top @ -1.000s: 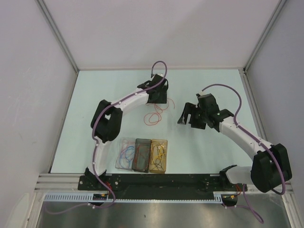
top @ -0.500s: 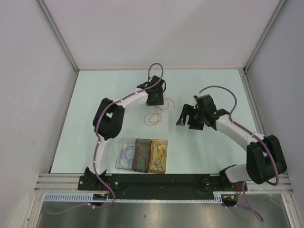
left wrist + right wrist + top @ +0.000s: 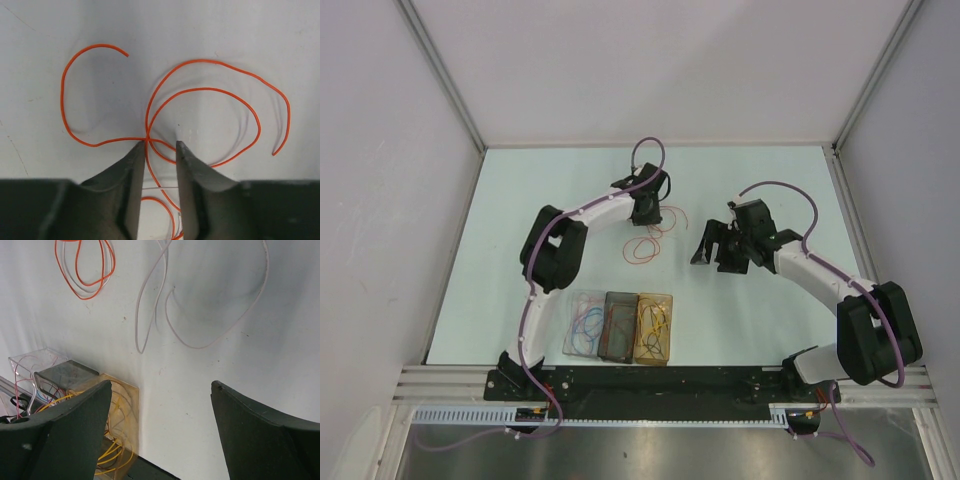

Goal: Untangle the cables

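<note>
I should close my right gripper on the pale cable [image 3: 645, 256] [image 3: 89, 291] where it runs along the orange loops, because it needs to be pulled free of them.
Thin orange cables [image 3: 205, 92] lie in loose crossing loops on the pale table. In the top view they [image 3: 642, 247] lie just in front of my left gripper [image 3: 645, 212]. My left gripper [image 3: 159, 146] is low over them with its jaws narrowly open. An orange strand and a thin pale strand [image 3: 157, 188] pass between the fingers, which do not pinch them. My right gripper [image 3: 161, 385] is wide open and empty above bare table, to the right of the loops [image 3: 705, 250]. A pale cable [image 3: 150, 305] and orange loops [image 3: 85, 270] lie ahead of it.
Three small boxes stand side by side near the front edge: a clear one [image 3: 584, 325] with red and blue wires, a dark one [image 3: 618, 325], and an amber one [image 3: 654, 328] with yellow wires. They also show in the right wrist view [image 3: 122, 400]. White walls enclose the table.
My left gripper has shifted slightly left and down over the orange loops, uncovering an orange curve to its right. My right gripper has moved a little left.
</note>
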